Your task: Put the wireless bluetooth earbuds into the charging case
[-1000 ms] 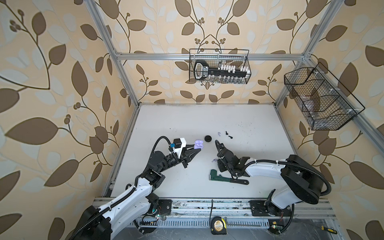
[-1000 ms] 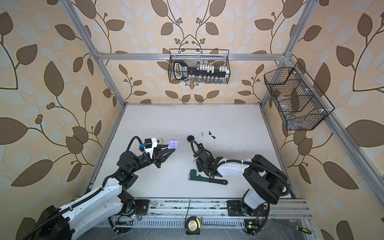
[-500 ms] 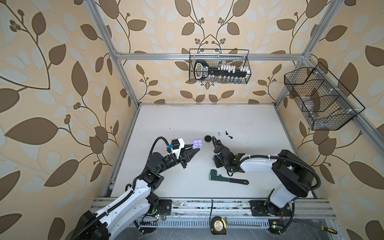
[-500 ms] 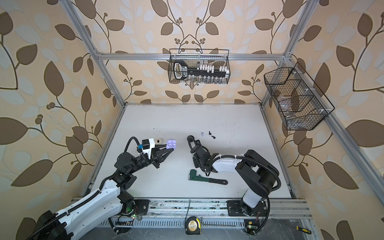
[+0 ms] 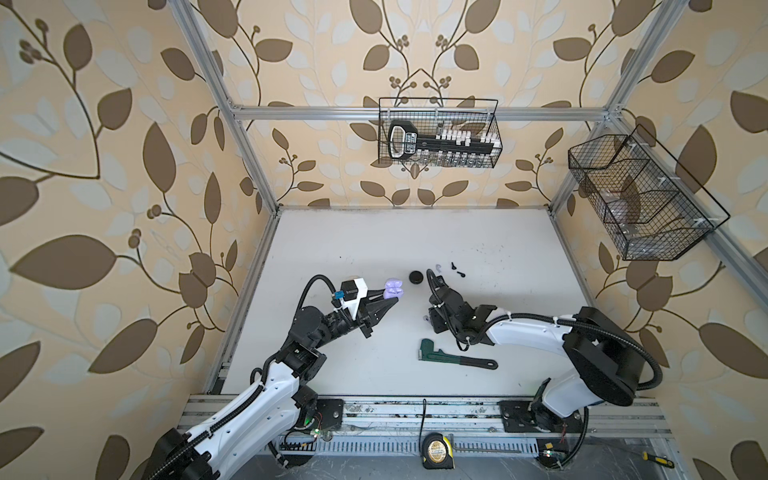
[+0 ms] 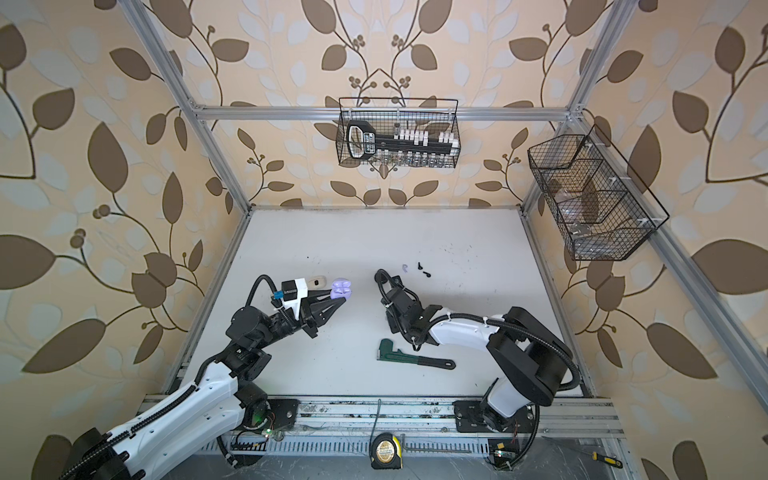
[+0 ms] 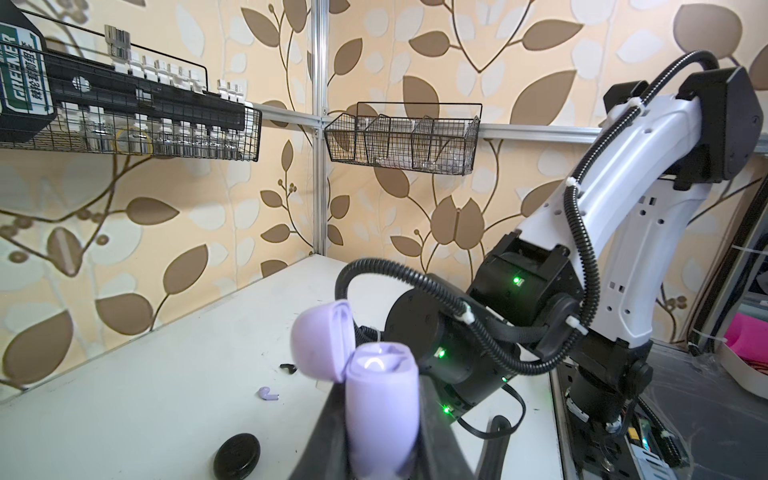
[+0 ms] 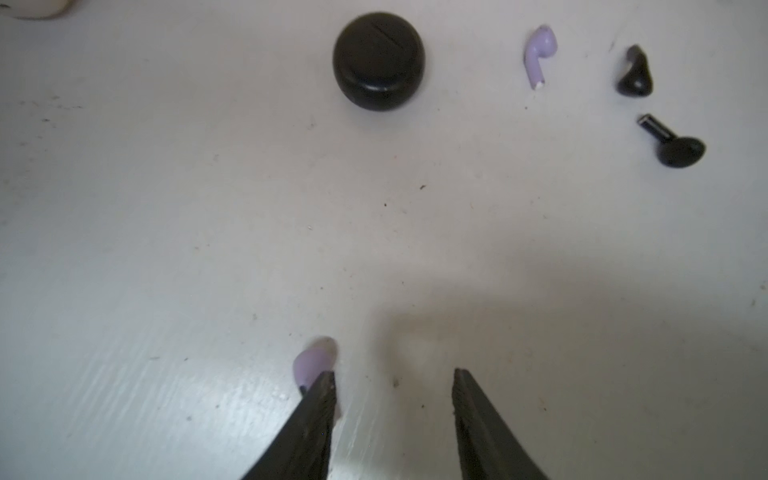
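The near lavender earbud is outside the open fingers of my right gripper, so next I move over and close on the earbud's round head [image 8: 314, 364] before I lift it.
My left gripper [image 7: 384, 461] is shut on a lavender charging case [image 7: 382, 407] with its lid open, held above the table [image 5: 394, 287] [image 6: 341, 288]. My right gripper [image 8: 392, 378] is open and low over the table, with nothing between its fingers. One lavender earbud [image 8: 316, 361] lies at the tip of one finger, outside the gap and partly hidden by it. Farther back lie another lavender earbud [image 8: 538, 54] [image 5: 438, 266] and two black earbuds [image 8: 633, 75] [image 8: 677, 149]. A shut black case [image 8: 378, 60] [image 5: 416, 276] sits near them.
A cream-white case [image 6: 318, 281] lies behind my left gripper. A green and black pipe wrench [image 5: 453, 357] lies in front of my right arm. Wire baskets hang on the back wall [image 5: 438, 133] and the right wall [image 5: 640, 199]. A tape measure [image 5: 435, 451] sits on the front rail.
My right gripper's jaws have widened a little and that arm has shifted slightly over the table. The left gripper keeps the lavender case almost in place.
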Controlling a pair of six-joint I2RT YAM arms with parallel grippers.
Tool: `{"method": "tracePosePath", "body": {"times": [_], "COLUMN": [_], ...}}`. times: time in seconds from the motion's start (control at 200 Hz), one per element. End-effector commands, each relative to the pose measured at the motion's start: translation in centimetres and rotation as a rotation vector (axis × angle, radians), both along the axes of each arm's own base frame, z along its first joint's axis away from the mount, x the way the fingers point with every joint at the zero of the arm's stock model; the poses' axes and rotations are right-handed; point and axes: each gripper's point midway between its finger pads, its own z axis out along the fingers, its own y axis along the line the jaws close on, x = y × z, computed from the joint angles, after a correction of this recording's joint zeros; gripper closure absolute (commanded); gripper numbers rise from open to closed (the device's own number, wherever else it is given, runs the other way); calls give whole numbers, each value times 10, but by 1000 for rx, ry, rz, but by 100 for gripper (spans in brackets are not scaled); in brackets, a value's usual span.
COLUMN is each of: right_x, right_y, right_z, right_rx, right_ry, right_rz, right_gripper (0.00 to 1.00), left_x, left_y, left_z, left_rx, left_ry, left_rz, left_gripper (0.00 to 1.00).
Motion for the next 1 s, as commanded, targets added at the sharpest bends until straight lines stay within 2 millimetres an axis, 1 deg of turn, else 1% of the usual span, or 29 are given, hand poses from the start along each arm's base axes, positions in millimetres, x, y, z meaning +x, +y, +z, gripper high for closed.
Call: {"method": "tracePosePath", "body": {"times": [0.0,0.13,0.27,0.4,0.58,0.75,0.925,0.995], "right_x": [-12,-15,-10,-8,-5,-2,-4,-6], "right_y": [10,19,14,13,13,8,14,17], "right_z": [1,-11,-28,-40,-45,-50,-55,-56], "right_rx": [4,-24,-94,-118,-112,-99,-94,-92], "right_ry": [0,36,71,103,116,135,149,152], "right_rz": [92,150,140,145,139,118,134,137], "right_gripper": [50,51,52,54,55,61,67,68], "left_x": [-6,-8,-9,-8,-8,-8,-8,-8], "left_y": [2,2,2,2,1,2,2,2], "left_z": [7,8,8,8,7,8,7,7], "left_rx": [-16,-16,-14,-12,-10,-9,-9,-10], "left_ry": [-45,-47,-48,-48,-46,-45,-45,-46], "left_rz": [-2,-9,-11,-10,-9,-9,-5,-4], "left_gripper": [100,100,100,100,100,100,100,100]}}
